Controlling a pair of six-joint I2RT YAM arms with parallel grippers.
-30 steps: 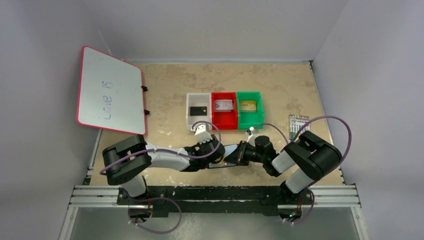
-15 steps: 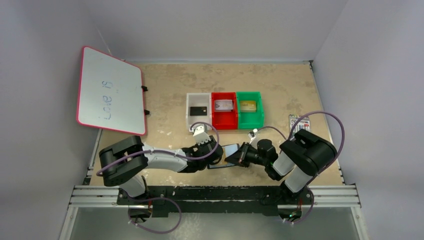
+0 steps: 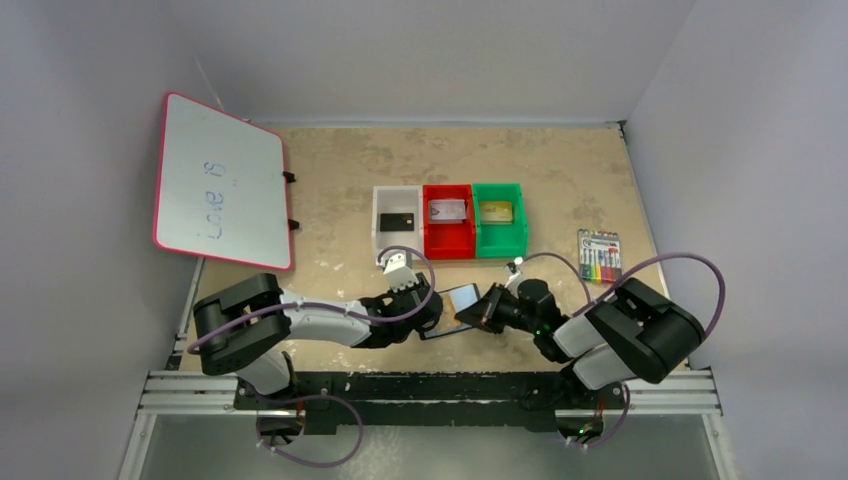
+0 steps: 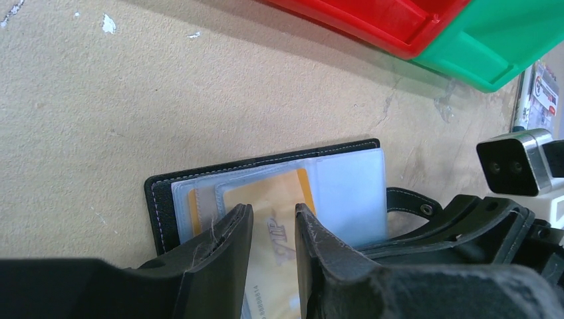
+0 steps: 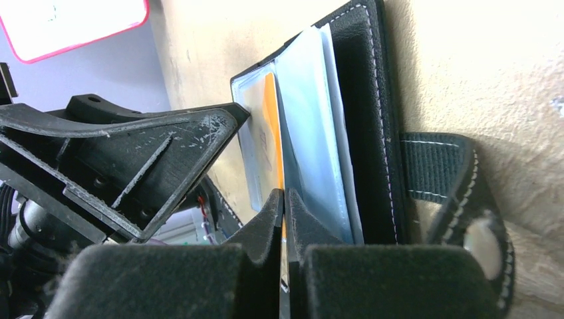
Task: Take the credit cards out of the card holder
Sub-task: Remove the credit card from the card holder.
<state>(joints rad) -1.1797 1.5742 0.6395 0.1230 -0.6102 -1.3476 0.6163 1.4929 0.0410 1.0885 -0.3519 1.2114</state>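
The orange card's edge is all that my right gripper pinches while the card's sleeve holds the rest, so next I open and take more of the card (image 5: 264, 143) before pulling it out.
The black card holder (image 3: 458, 299) lies open near the table's front, between both grippers; its clear sleeves and strap tab (image 4: 406, 199) show. An orange-gold credit card (image 4: 266, 186) sits in a sleeve. My left gripper (image 4: 273, 209) rests on the holder's (image 4: 156, 199) left page, fingers apart, nothing between them. My right gripper (image 5: 284, 194) is shut on the edge of the orange card (image 5: 269, 119), from the holder's (image 5: 362, 100) right side. A black card (image 3: 397, 220), a silver card (image 3: 448, 210) and a gold card (image 3: 497, 211) lie in bins.
The white bin (image 3: 379, 228), red bin (image 3: 449, 244) and green bin (image 3: 500, 245) stand in a row just beyond the holder. A marker pack (image 3: 599, 255) lies at the right. A pink-rimmed whiteboard (image 3: 220, 180) leans at the back left.
My right gripper's fingers have closed onto the orange card's edge, and the right arm's elbow has swung out to the right. The left gripper has stayed on the holder.
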